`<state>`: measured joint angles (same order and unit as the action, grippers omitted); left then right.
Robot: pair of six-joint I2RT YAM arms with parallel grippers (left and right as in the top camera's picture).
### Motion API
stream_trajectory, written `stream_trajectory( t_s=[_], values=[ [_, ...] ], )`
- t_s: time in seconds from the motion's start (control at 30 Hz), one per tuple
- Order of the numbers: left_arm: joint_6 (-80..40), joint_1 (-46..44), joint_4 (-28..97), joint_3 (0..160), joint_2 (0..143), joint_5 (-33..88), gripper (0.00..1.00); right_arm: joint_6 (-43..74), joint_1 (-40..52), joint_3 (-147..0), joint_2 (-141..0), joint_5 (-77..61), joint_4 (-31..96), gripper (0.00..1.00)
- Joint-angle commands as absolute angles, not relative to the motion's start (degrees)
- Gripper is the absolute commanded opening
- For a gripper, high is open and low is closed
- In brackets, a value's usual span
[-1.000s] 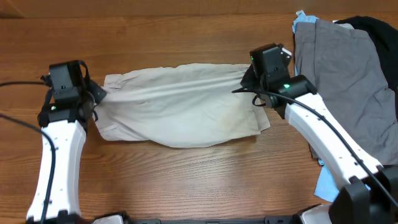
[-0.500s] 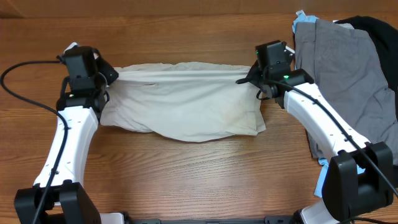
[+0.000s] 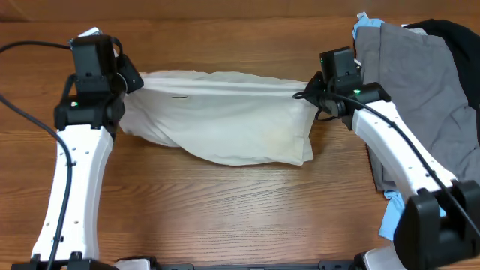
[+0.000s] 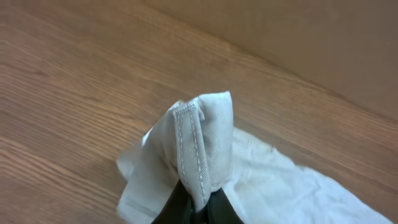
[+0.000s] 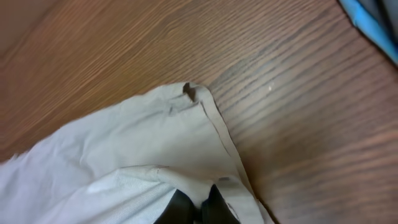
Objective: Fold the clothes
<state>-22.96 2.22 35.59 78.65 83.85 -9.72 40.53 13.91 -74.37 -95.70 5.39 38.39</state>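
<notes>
My left gripper needs to let go of the waistband end on the shorts' own cloth (image 3: 147,99), near the corner farthest from the grey garment.
The light beige shorts (image 3: 225,120) hang stretched between my two grippers above the wooden table, their lower edge sagging down to it. My left gripper (image 3: 133,81) is shut on the left end; in the left wrist view a stitched hem (image 4: 193,155) stands pinched between the black fingers (image 4: 198,208). My right gripper (image 3: 306,94) is shut on the right end; in the right wrist view the fingers (image 5: 198,208) pinch a fold of the beige cloth (image 5: 137,137).
A pile of other garments lies at the right: grey (image 3: 420,97) on top, black (image 3: 457,34) at the far corner, light blue (image 3: 395,217) showing beneath and at the front. Bare wooden table (image 3: 225,217) lies in front of the shorts.
Both grippers have moved toward the table's far side and the left one has risen, drawing the shorts taut between them. The shorts' near edge has been dragged back across the table.
</notes>
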Motion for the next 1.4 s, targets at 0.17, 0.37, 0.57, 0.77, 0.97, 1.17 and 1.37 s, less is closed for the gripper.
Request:
stream_trajectory(
  t_s=[0.17,0.37,0.57,0.77,0.97,1.17,1.37],
  values=[
    [-19.2,2.2,44.2,83.4,77.0,-13.9,0.04,37.4,13.1,-77.0,-81.8,7.8,46.2,0.04],
    [-19.2,1.8,53.0,83.4,75.8,-14.2,0.04,37.2,13.1,-77.0,-78.0,7.1,53.6,0.04],
    [-19.2,1.8,57.5,83.4,71.7,-14.1,0.04,35.7,13.1,-77.0,-72.6,4.1,58.0,0.04],
    [-19.3,1.8,58.7,83.4,63.8,-14.1,0.04,34.2,13.1,-77.0,-65.6,3.1,62.1,0.04],
    [-19.3,1.8,60.6,83.4,59.1,-13.9,0.04,33.5,13.1,-77.0,-60.5,2.8,65.0,0.04],
    [-19.3,1.8,65.0,83.4,59.7,-14.0,0.04,31.7,13.1,-77.0,-60.9,2.9,67.2,0.04],
    [-20.7,1.8,65.8,83.4,64.5,-16.2,0.04,30.7,13.1,-77.0,-68.2,2.9,62.0,0.04]
  ],
)
